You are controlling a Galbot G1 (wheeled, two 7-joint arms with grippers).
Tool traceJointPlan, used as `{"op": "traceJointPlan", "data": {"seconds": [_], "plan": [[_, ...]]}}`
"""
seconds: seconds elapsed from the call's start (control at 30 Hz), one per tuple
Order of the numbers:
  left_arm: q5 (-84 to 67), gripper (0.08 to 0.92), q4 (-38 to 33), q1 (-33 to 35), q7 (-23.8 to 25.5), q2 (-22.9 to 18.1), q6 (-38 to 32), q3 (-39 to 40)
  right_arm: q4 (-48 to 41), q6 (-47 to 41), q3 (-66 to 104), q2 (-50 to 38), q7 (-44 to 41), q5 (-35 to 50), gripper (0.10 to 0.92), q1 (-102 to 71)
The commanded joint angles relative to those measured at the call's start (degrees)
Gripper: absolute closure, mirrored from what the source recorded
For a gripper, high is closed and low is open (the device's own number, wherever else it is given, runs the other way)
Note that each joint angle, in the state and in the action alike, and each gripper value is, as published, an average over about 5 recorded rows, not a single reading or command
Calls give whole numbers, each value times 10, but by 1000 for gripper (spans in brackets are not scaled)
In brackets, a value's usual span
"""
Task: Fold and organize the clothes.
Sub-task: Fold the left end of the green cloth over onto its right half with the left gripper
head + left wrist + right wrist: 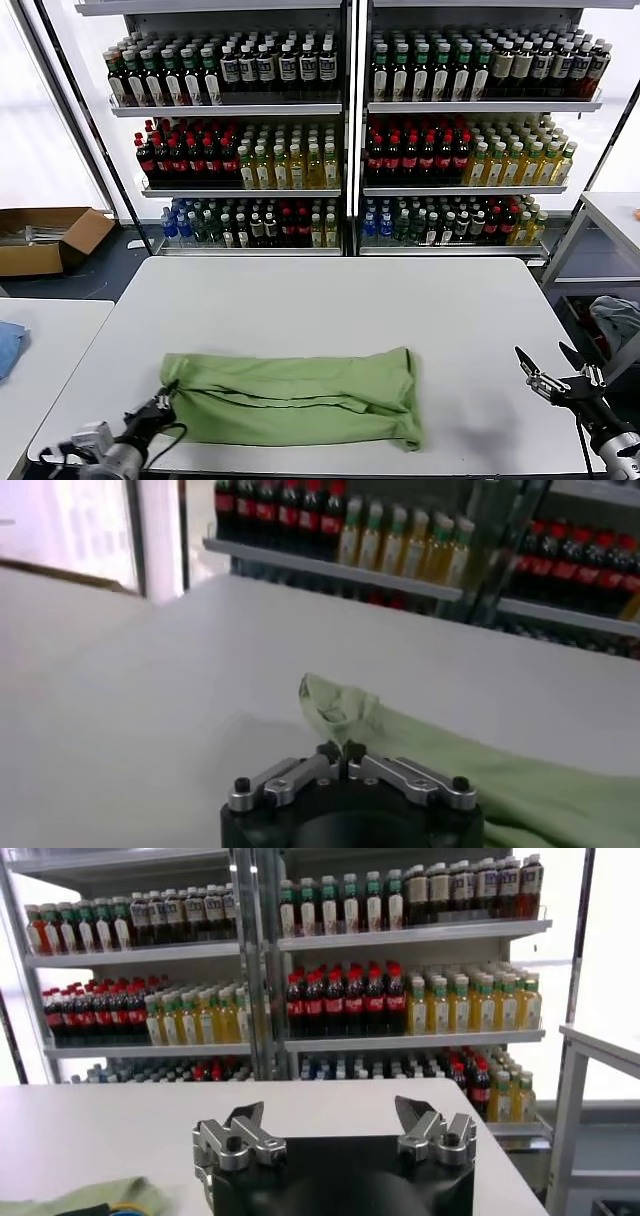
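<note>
Next, my left gripper lets go of the light green shirt's pinched end over the right end of the shirt's long band (264,372).
A light green shirt (300,395) lies folded into a long band across the near part of the white table (330,290). My left gripper (162,404) is at the shirt's left end, near the table's front left corner. In the left wrist view that gripper (340,751) is shut, and a corner of the shirt (480,770) is pinched between its tips. My right gripper (548,368) hovers over the table's right part, apart from the cloth. Its fingers (245,1123) stand wide open around nothing. A bit of the shirt (90,1198) shows in the right wrist view.
Shelves of bottles (340,130) fill the back. A cardboard box (45,238) sits on the floor at the left. A blue cloth (8,345) lies on a second table on the left. A side table (612,215) stands at the right.
</note>
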Motion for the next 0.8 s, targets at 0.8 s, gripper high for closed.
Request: {"op": "traceJointPlan", "data": {"seconds": [0.8], "plan": [[-80,898,-42,-66,75,162,48,-101,7,-1,1,4,1,0,203,-7]]}}
